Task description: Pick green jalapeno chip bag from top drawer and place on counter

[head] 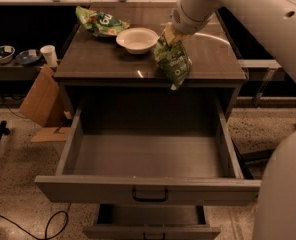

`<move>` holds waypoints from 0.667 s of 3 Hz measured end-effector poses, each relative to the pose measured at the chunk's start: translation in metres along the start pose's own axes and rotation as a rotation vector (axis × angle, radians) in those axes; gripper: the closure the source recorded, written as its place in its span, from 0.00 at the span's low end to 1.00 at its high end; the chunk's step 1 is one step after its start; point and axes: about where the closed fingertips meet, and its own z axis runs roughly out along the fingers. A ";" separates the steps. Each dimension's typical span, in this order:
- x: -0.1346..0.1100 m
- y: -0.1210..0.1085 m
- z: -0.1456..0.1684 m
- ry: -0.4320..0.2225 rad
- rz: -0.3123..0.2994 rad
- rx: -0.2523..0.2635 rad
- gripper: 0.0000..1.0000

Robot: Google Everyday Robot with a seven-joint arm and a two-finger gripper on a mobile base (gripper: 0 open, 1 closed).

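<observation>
My gripper will let go of the green jalapeno chip bag beside the white bowl, near the counter's front edge (180, 61).
The green jalapeno chip bag (174, 61) hangs from my gripper (169, 35), which is shut on the bag's top end. The bag dangles over the front right part of the counter (98, 59), its lower tip near the counter's front edge. The top drawer (148, 154) is pulled wide open below and its grey floor shows nothing inside. Its dark loop handle (150, 195) is centred on the front panel. My white arm reaches in from the upper right.
A white bowl (137, 38) stands on the counter left of the bag. A larger flat green bag (100, 23) lies at the back left. A lower drawer (153, 224) is partly open. A cardboard piece (40, 101), a cup (49, 55) and cables lie at left.
</observation>
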 end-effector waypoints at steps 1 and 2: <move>0.005 -0.012 -0.003 0.004 0.049 0.029 1.00; 0.007 -0.022 -0.008 -0.004 0.095 0.065 1.00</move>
